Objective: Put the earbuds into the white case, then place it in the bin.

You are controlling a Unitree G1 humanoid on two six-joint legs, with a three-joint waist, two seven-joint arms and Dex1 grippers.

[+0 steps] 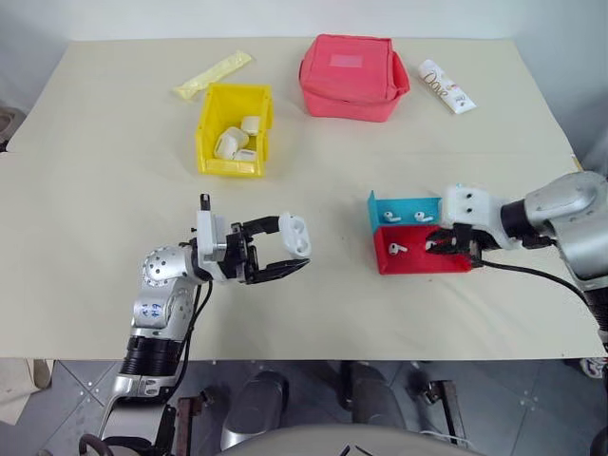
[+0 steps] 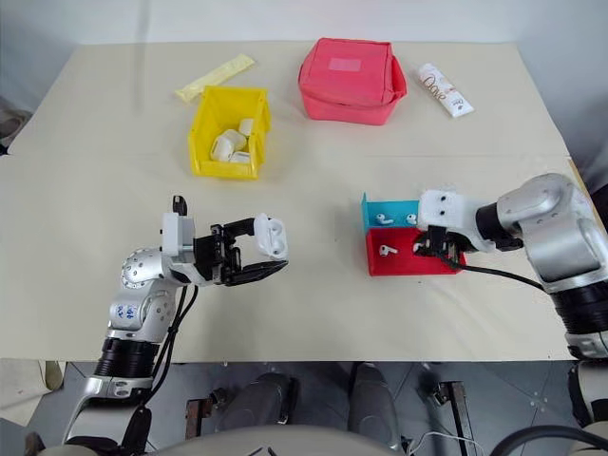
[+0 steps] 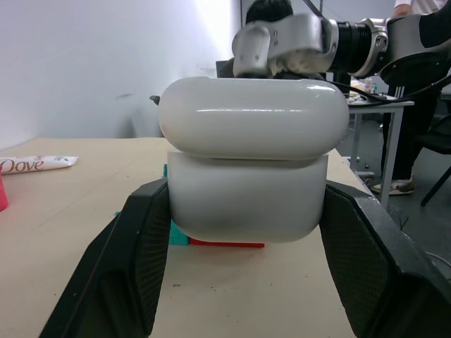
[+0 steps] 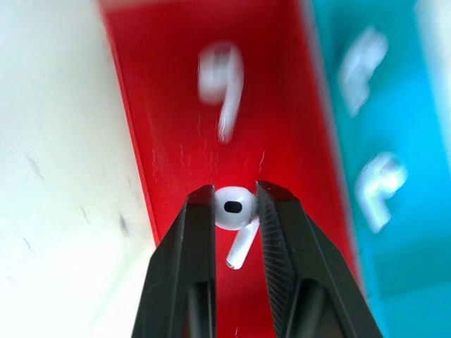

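Observation:
Next, my right gripper lets go of the earbud in the open white case, over the bare table (image 1: 343, 211) beside the teal tray.
My left gripper (image 1: 285, 252) is shut on the white case (image 1: 295, 234), held above the table at front left with its lid (image 3: 254, 116) open. My right gripper (image 4: 235, 204) is shut on one earbud (image 4: 233, 208), lifted just over the small red tray (image 1: 418, 261). A second earbud (image 1: 396, 248) lies in the red tray, and two more earbuds (image 1: 407, 216) lie in the teal tray (image 1: 384, 205) behind it. The yellow bin (image 1: 211, 123) stands at the far left centre and holds several white cases.
A pink zipped pouch (image 1: 352, 76) sits at the back centre. A white printed tube (image 1: 446, 85) lies to its right and a pale yellow packet (image 1: 213, 74) behind the bin. The right arm's black cable (image 1: 541, 277) trails over the table's right side.

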